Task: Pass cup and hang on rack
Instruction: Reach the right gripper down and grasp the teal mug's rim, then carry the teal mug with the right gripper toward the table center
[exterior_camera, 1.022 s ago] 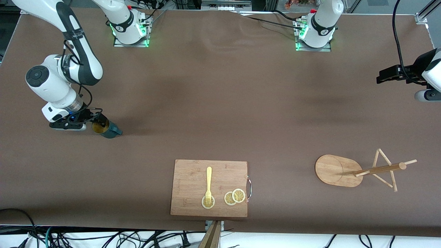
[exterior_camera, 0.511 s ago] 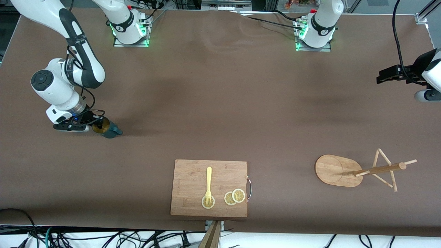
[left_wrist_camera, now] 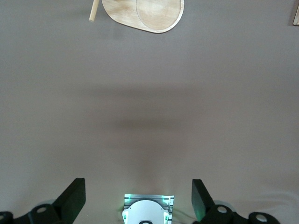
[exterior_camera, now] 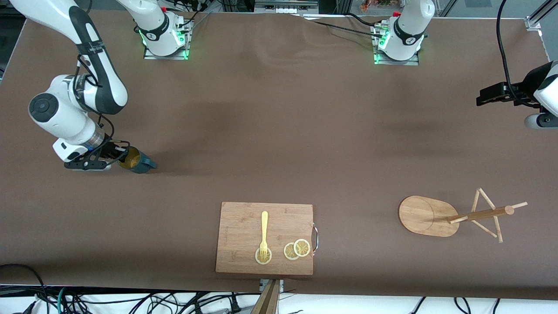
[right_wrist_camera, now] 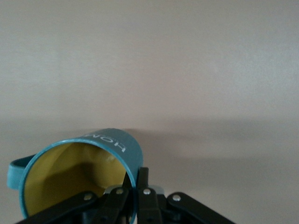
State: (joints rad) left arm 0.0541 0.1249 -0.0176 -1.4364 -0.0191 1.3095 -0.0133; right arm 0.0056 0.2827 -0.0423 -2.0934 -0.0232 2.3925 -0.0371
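Next, I set the dark teal cup down with my right gripper on the bare table (exterior_camera: 300, 151) between the cutting board and my arm bases, nearer the board's handle end.
The dark teal cup (exterior_camera: 136, 161) with a yellow inside is near the right arm's end of the table, standing upright. My right gripper (exterior_camera: 120, 157) is shut on its rim; in the right wrist view one finger is inside the cup (right_wrist_camera: 79, 172) and one outside, gripper (right_wrist_camera: 136, 181). The handle points away from the fingers. The bamboo rack (exterior_camera: 422, 215) stands near the left arm's end, its post and pegs (exterior_camera: 481, 214) leaning outward in the view. My left gripper (exterior_camera: 481, 96) waits open and empty above that end; its wrist view (left_wrist_camera: 137, 197) shows the rack's base (left_wrist_camera: 145, 13).
A wooden cutting board (exterior_camera: 244, 226) lies near the front edge at mid-table, with a yellow fork (exterior_camera: 263, 233) and lemon slices (exterior_camera: 296, 249) on it. The left arm's base (left_wrist_camera: 147, 212) shows in the left wrist view. Cables run along the front edge.
My right wrist has swung a little toward the right arm's end of the table, and the cup has shifted slightly with it. The left arm has not moved.
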